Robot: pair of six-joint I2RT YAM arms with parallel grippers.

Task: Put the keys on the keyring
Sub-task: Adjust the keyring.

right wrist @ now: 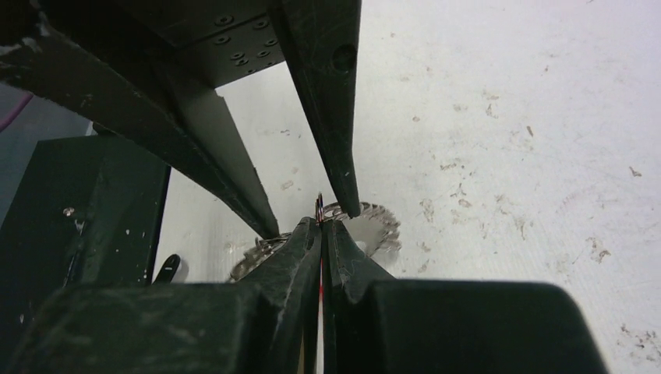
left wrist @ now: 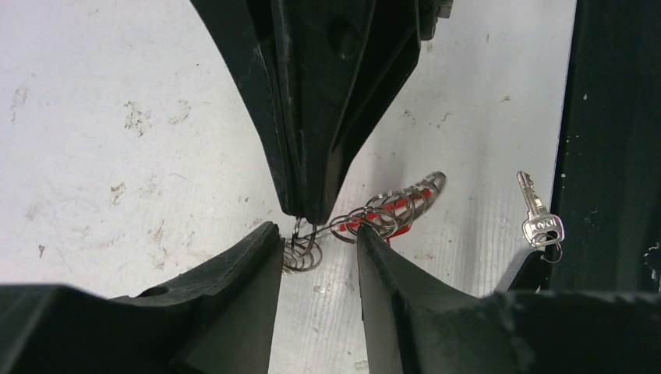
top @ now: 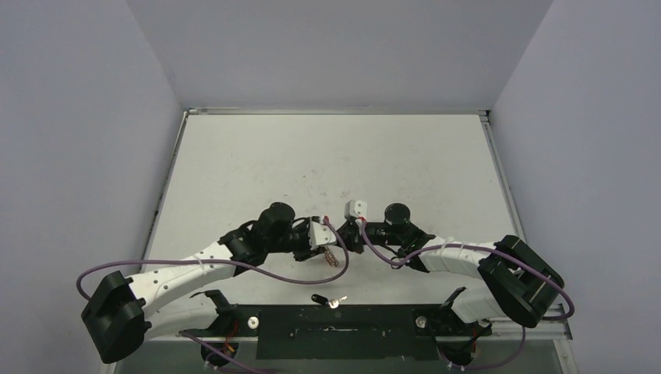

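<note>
The keyring lies at a slant across the left gripper's open fingers, so the robot's left gripper will turn square and close on the wire (left wrist: pixel 305 233) below the right gripper's fingers.
The keyring (left wrist: pixel 394 209), a thin metal ring with a red sleeve and several small silver rings strung on it, hangs low over the white table between both grippers. My right gripper (right wrist: pixel 320 224) is shut on the ring's wire, and red shows in the slit between its pads. My left gripper (left wrist: pixel 316 232) is open, its fingertips (left wrist: pixel 269 234) straddling the ring just below the right gripper's tips. From above, the keyring (top: pixel 334 254) dangles under the two meeting grippers. A loose key (left wrist: pixel 538 220) with a silver shaft lies flat near the table's front edge (top: pixel 327 300).
The black mounting plate (top: pixel 343 323) runs along the near edge, right in front of the loose key. The white table (top: pixel 327 156) stretches away to pale walls at the back and sides. Purple cables loop beside both arms.
</note>
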